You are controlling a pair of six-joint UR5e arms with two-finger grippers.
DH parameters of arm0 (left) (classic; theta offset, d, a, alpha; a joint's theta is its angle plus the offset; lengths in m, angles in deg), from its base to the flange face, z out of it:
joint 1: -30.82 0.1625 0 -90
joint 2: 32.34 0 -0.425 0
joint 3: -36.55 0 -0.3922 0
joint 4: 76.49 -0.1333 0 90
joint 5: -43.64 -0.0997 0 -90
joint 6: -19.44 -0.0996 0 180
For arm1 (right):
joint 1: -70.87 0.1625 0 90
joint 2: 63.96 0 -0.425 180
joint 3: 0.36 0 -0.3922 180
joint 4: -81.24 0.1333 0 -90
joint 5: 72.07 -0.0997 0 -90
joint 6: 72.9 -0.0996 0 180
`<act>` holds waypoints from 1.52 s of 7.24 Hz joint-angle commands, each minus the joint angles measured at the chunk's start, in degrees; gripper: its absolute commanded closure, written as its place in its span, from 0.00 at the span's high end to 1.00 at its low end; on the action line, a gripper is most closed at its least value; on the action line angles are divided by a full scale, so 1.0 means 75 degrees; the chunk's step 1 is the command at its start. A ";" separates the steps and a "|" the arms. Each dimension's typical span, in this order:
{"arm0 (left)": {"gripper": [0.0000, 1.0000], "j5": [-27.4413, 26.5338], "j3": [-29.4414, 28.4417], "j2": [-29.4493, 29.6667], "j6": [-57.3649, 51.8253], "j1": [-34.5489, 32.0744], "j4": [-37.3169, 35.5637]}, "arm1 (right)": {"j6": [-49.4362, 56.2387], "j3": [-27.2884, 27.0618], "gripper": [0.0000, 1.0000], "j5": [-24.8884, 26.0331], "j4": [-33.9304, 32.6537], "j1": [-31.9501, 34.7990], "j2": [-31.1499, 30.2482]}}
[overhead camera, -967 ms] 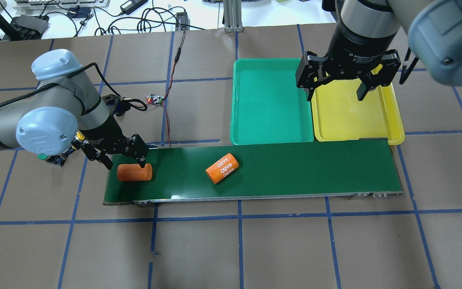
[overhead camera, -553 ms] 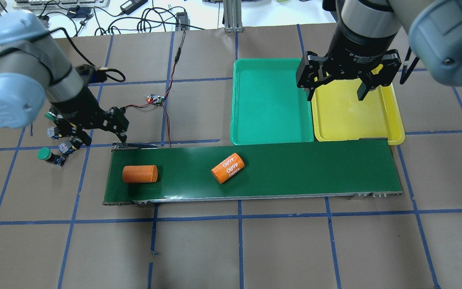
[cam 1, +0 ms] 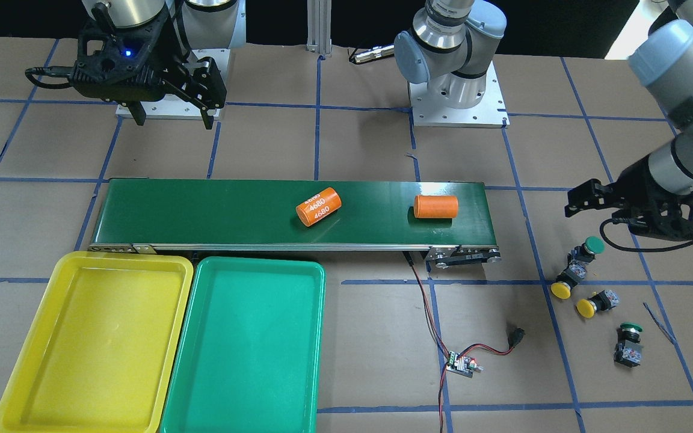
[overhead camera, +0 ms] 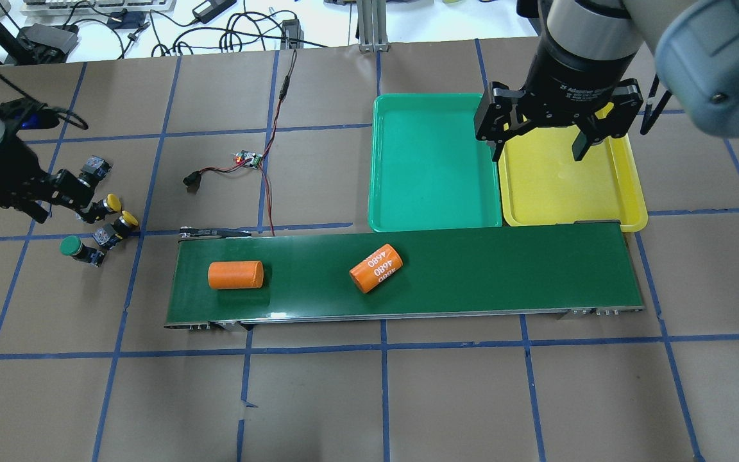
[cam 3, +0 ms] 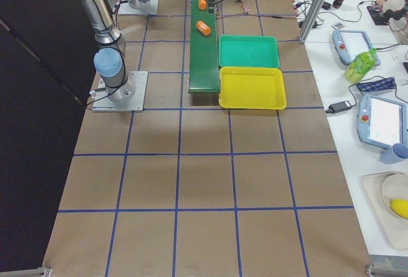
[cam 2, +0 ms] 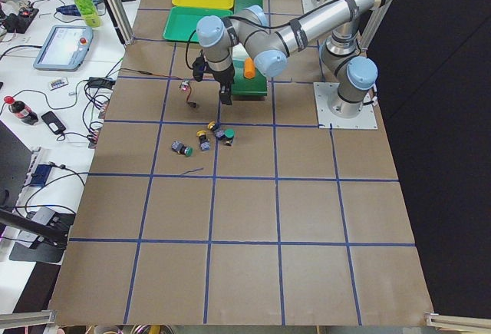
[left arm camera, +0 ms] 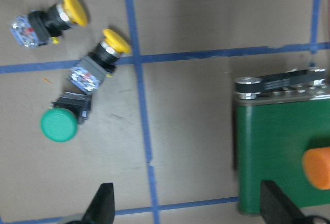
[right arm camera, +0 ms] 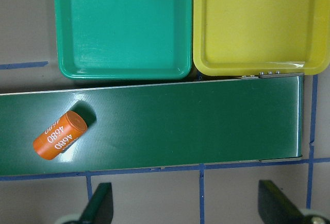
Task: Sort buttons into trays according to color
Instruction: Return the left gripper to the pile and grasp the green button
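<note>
Next, I need to close my left gripper on the black body [cam 1: 583, 252] [left arm camera: 73, 108], just under the green cap, of the green-capped button that touches a yellow button.
Several buttons lie on the paper left of the belt: a green-capped one [overhead camera: 71, 246], two yellow ones [overhead camera: 113, 203] [overhead camera: 128, 219] and one showing its black body [overhead camera: 90, 168]. My left gripper [overhead camera: 61, 204] hovers open just left of them, holding nothing. The left wrist view shows the green cap [left arm camera: 59, 125] and both yellow caps [left arm camera: 72, 7] [left arm camera: 116, 40] ahead of its fingers. The teal tray [overhead camera: 430, 167] and yellow tray [overhead camera: 568, 186] sit side by side beyond the belt, both bare. My right gripper [overhead camera: 537, 151] hangs open on their near side, above the belt.
Two orange cylinders [overhead camera: 235, 274] [overhead camera: 376, 268] lie on the dark-green conveyor belt [overhead camera: 504, 269], the right one marked 4680. A small circuit board [overhead camera: 247, 158] with red and black wires lies beyond the belt's left end.
My left arm swung left from the plain orange cylinder at the belt's left end to beside the buttons. Both cylinders shifted right along the belt. The right arm stayed put.
</note>
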 commanded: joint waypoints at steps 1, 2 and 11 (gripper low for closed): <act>1.00 -0.0003 0.0726 0.0504 -0.1562 0.0407 -0.1929 | 0.0001 0.0000 1.00 0.0007 0.0009 -0.0001 -0.0002; 1.00 0.0008 0.1148 0.0622 -0.1627 0.0500 -0.2146 | 0.0012 0.0000 1.00 0.0007 0.0009 -0.0001 -0.0002; 0.00 0.0009 0.0966 0.0836 -0.1534 0.0490 -0.2629 | 0.0001 0.0000 1.00 0.0007 0.0009 -0.0001 -0.0002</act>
